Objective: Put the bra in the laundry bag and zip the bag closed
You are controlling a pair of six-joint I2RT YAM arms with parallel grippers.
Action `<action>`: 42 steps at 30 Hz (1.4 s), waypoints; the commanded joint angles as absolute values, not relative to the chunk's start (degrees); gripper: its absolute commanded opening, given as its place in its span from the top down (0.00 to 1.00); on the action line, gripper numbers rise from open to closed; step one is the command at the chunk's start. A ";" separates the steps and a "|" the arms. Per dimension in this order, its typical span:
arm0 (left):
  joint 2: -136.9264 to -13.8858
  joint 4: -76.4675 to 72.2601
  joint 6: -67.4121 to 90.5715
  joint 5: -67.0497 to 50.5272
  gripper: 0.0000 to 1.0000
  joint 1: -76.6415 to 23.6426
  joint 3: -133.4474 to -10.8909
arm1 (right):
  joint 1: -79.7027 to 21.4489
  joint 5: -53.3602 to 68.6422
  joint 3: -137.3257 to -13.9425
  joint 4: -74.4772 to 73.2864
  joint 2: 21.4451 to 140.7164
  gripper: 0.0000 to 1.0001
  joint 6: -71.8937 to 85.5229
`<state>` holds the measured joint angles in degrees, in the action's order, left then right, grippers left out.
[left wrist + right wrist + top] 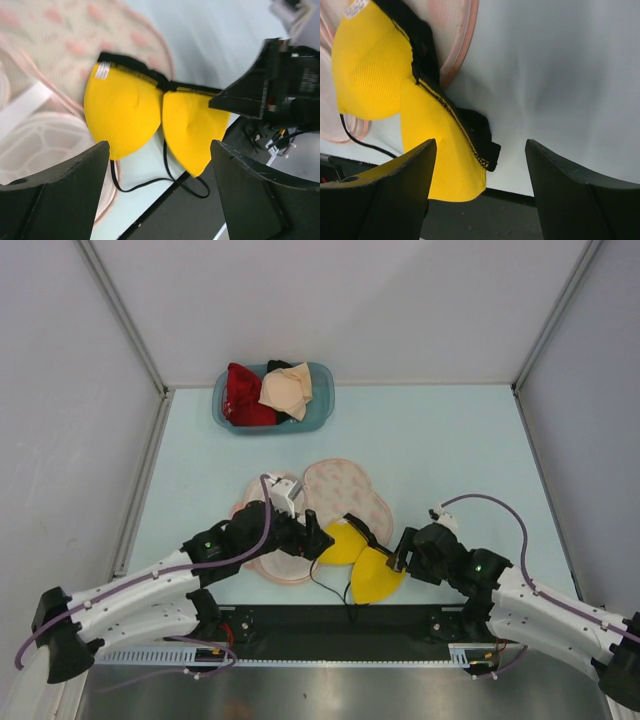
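Observation:
The black strap starts at the pointed end (321, 559) (111, 154) of the yellow bra's cup over the pink laundry bag. Next, my left gripper closes there.
The yellow bra (360, 560) lies cups up at the table's near edge, one cup over the pink laundry bag (345, 490), which lies open like a clamshell. Thin black straps trail toward the black front strip. My left gripper (318, 538) is open and empty just left of the bra, over the bag's left half. My right gripper (403, 550) is open and empty at the bra's right cup. The left wrist view shows both cups (125, 115), the bag (55, 40) and the open gripper (160, 190). The right wrist view shows the bra (370, 70) ahead of the open gripper (480, 185).
A blue plastic basket (322, 405) stands at the back with a red garment (243, 395) and a beige garment (287, 390) in it. A black strip (340, 620) runs along the table's near edge. Grey walls close in the left, right and back.

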<state>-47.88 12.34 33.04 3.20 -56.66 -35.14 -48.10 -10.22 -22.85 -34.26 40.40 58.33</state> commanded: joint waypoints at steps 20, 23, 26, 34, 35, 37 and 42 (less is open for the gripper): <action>-70.83 -4.30 45.70 -4.22 0.18 -47.64 -29.88 | -55.02 -14.15 -15.12 -28.83 36.83 0.67 66.62; -73.91 -6.49 46.76 -5.53 0.21 -47.37 -30.06 | -55.02 -14.06 -15.12 -28.92 36.74 0.68 66.53; -76.29 -9.83 47.81 -8.87 0.32 -47.29 -29.88 | -55.02 -14.24 -14.94 -28.65 36.48 0.68 66.45; -75.94 -9.93 47.90 -9.14 0.69 -47.29 -29.88 | -55.02 -13.98 -15.29 -28.30 36.56 0.69 66.09; -75.59 -9.50 47.29 -8.79 0.72 -47.29 -30.23 | -55.02 -13.97 -15.38 -28.39 36.56 0.69 66.01; -75.06 -8.44 46.85 -7.92 0.83 -47.29 -30.41 | -55.02 -14.06 -15.38 -28.30 36.47 0.69 66.01; -73.04 -5.37 44.48 -6.68 1.00 -47.29 -32.08 | -55.02 -13.89 -15.56 -29.00 36.30 0.69 65.66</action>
